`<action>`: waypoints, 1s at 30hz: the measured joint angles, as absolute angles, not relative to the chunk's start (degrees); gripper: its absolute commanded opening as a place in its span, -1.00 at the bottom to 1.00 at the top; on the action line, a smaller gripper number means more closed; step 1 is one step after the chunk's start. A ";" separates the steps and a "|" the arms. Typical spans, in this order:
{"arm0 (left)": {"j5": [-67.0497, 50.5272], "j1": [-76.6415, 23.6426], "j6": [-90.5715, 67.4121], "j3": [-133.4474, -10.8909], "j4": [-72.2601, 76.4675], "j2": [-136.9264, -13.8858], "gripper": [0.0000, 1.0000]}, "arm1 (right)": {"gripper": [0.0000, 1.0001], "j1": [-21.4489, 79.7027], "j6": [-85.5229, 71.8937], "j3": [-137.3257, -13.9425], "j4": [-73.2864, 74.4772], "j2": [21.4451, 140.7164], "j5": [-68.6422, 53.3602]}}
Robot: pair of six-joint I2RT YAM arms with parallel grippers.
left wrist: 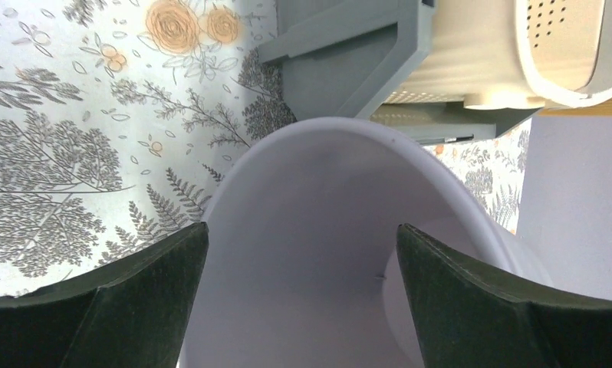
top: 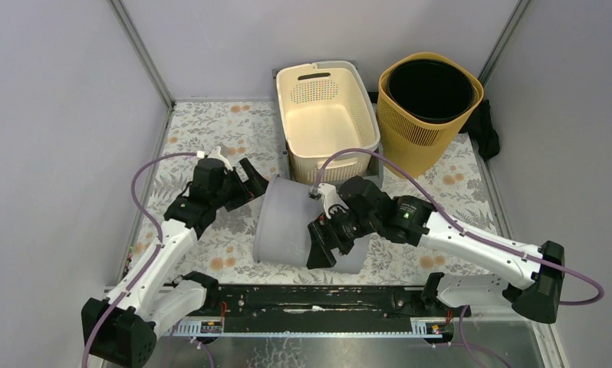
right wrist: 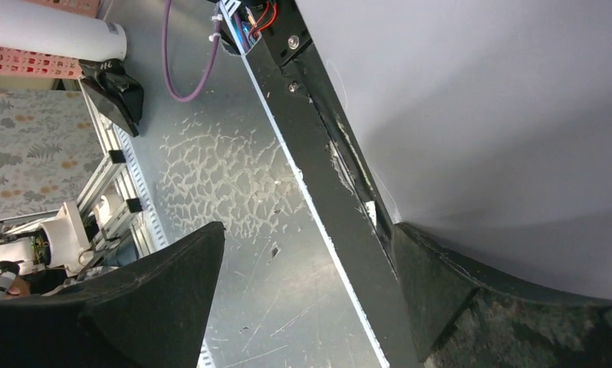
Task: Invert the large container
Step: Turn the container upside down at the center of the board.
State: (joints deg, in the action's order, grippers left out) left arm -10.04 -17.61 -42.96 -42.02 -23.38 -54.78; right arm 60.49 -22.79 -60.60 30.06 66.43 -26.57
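Next, my left gripper is to close on the top of the large container's rim (top: 264, 211) (left wrist: 478, 218), at the open end that faces my left arm.
The large container (top: 287, 222) is an opaque light grey tub on the floral mat at the centre, between my two arms. It is lying on its side with its open mouth facing my left gripper. My left gripper (top: 255, 182) is open at its upper left edge. In the left wrist view the tub's curved white wall (left wrist: 310, 253) fills the gap of the left gripper (left wrist: 303, 228). My right gripper (top: 326, 244) is open against the tub's near right side. In the right wrist view the right gripper (right wrist: 309, 227) has one finger (right wrist: 433, 284) lying on the tub's wall (right wrist: 502, 115), and the other is free.
A cream perforated basket (top: 326, 115) sits on a grey stand (top: 372, 165) behind the tub. An orange mesh bin with a black liner (top: 429, 107) stands at the back right, with a black object (top: 483, 126) beside it. A black rail (top: 310, 295) runs along the near edge.
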 measured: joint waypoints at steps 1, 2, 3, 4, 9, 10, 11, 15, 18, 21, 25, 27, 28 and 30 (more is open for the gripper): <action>-9.74 -17.61 -42.72 -42.57 -23.92 -54.54 1.00 | 0.75 60.49 -22.92 -60.55 30.09 66.87 -25.93; -9.21 -17.61 -42.52 -43.18 -24.56 -54.19 1.00 | 0.75 60.51 -23.03 -60.53 30.11 67.16 -25.69; -8.82 -17.61 -42.26 -44.05 -25.43 -53.71 1.00 | 0.76 60.62 -23.05 -60.53 30.04 67.40 -25.21; -8.54 -17.61 -42.02 -44.75 -26.17 -53.34 1.00 | 0.76 60.71 -23.03 -60.53 30.06 67.55 -24.62; -6.33 -17.61 -40.51 -49.19 -30.57 -51.16 1.00 | 0.76 60.75 -23.42 -60.51 30.06 68.66 -23.31; -6.00 -17.61 -40.27 -49.78 -31.18 -50.65 1.00 | 0.75 60.75 -23.42 -60.49 30.06 68.84 -23.03; -5.87 -17.61 -40.05 -50.19 -31.68 -50.22 1.00 | 0.76 60.75 -23.42 -60.47 30.04 68.90 -22.85; -6.04 -17.61 -39.22 -51.18 -33.54 -47.83 1.00 | 0.77 60.75 -23.42 -60.45 30.06 69.10 -21.67; -8.80 -17.58 -38.87 -51.11 -33.61 -46.15 1.00 | 0.78 60.75 -23.42 -60.40 30.04 69.14 -21.28; -14.72 -17.58 -39.09 -49.69 -31.27 -44.62 1.00 | 0.79 60.75 -23.42 -60.07 30.09 69.17 -20.84; -23.81 -17.58 -40.03 -46.09 -27.59 -44.51 0.99 | 0.78 60.29 -23.40 -59.86 30.13 69.45 -20.43; -27.42 -17.58 -40.49 -44.25 -26.44 -44.60 0.96 | 0.76 59.92 -23.40 -59.86 30.20 69.49 -20.45; -29.10 -17.58 -40.75 -43.38 -25.89 -44.45 0.94 | 0.75 59.70 -23.40 -59.86 30.26 69.49 -20.51; -31.73 -17.58 -41.45 -42.15 -25.15 -44.07 0.87 | 0.72 59.16 -23.40 -59.79 30.37 69.49 -20.73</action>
